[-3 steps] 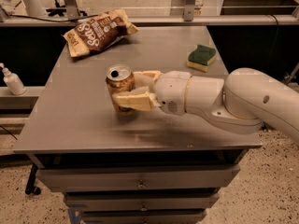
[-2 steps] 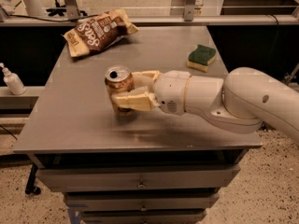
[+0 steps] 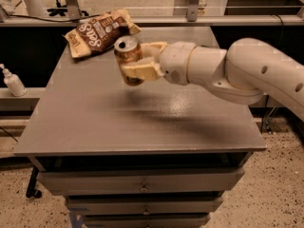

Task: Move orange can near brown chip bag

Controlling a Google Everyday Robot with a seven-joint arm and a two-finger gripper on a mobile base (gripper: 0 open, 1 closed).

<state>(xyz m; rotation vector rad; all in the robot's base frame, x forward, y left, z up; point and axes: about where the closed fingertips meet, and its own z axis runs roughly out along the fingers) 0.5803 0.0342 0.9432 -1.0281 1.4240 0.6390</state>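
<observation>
Next, I let go of the orange can near the grey table's back edge (image 3: 142,45), next to the brown chip bag.
The orange can (image 3: 128,57) is held upright in the air above the grey table (image 3: 118,122), its silver top showing. My gripper (image 3: 140,61) reaches in from the right and is shut on the can, one tan finger (image 3: 141,71) in front of it and one behind. The brown chip bag (image 3: 99,31) with white lettering lies at the table's far left corner, just up and left of the can and a short gap from it.
A white pump bottle (image 3: 12,80) stands on a ledge left of the table. Drawers (image 3: 142,184) run below the table's front edge. Metal posts (image 3: 192,4) and a rail stand behind the table. My white arm (image 3: 247,72) spans the table's right side.
The can has been lifted off the table and carried toward the far side, closer to the chip bag. The green sponge at the far right no longer shows.
</observation>
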